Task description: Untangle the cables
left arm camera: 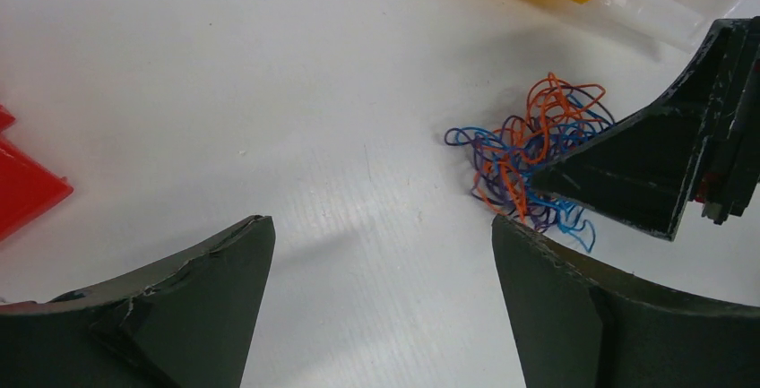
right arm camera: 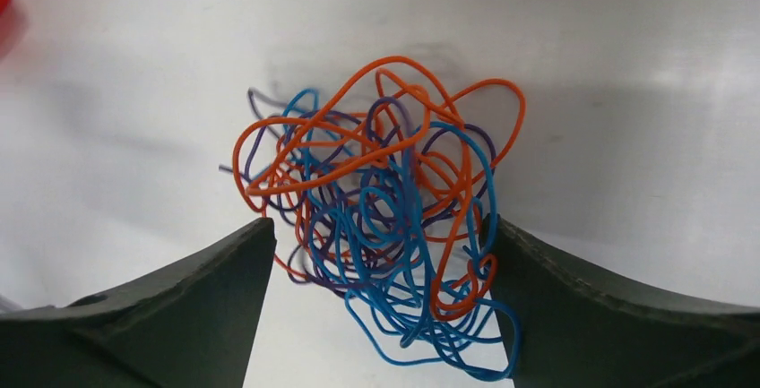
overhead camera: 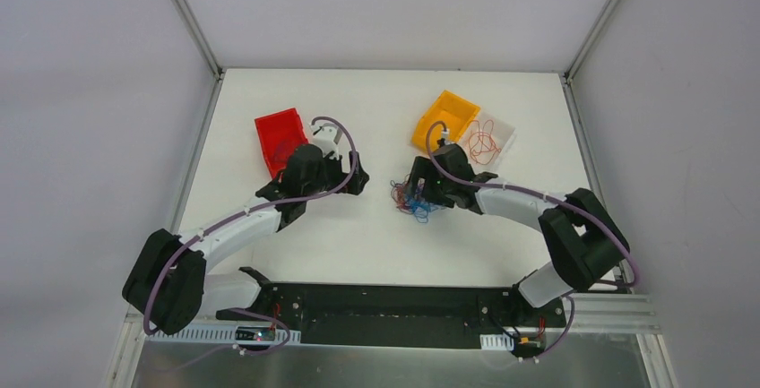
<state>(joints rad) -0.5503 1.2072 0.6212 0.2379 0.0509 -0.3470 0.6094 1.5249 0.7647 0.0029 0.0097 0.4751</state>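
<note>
My left gripper grabs the edge [overhead camera: 395,188] [left arm camera: 482,153] nearest the red bin on the tangle of cables next, beside the purple loop that sticks out.
The cables [right arm camera: 385,200] are one loose tangle of thin orange, blue and purple wires lying on the white table [overhead camera: 376,236]. My right gripper [right arm camera: 376,227] is open and straddles the tangle. Some blue and orange loops touch its right finger [right arm camera: 609,307], and a gap is left at the other finger. From above, the tangle [overhead camera: 410,202] shows just under the right gripper [overhead camera: 418,193]. My left gripper [left arm camera: 381,227] is open over bare table with nothing between its fingers. In the left wrist view the cables [left arm camera: 529,150] lie to its upper right, against a right-arm finger [left arm camera: 645,164].
A red bin [overhead camera: 278,137] stands behind the left arm. An orange bin [overhead camera: 445,117] stands at the back right, with a clear tray [overhead camera: 504,128] holding thin orange wires [overhead camera: 482,146] beside it. White walls enclose the table.
</note>
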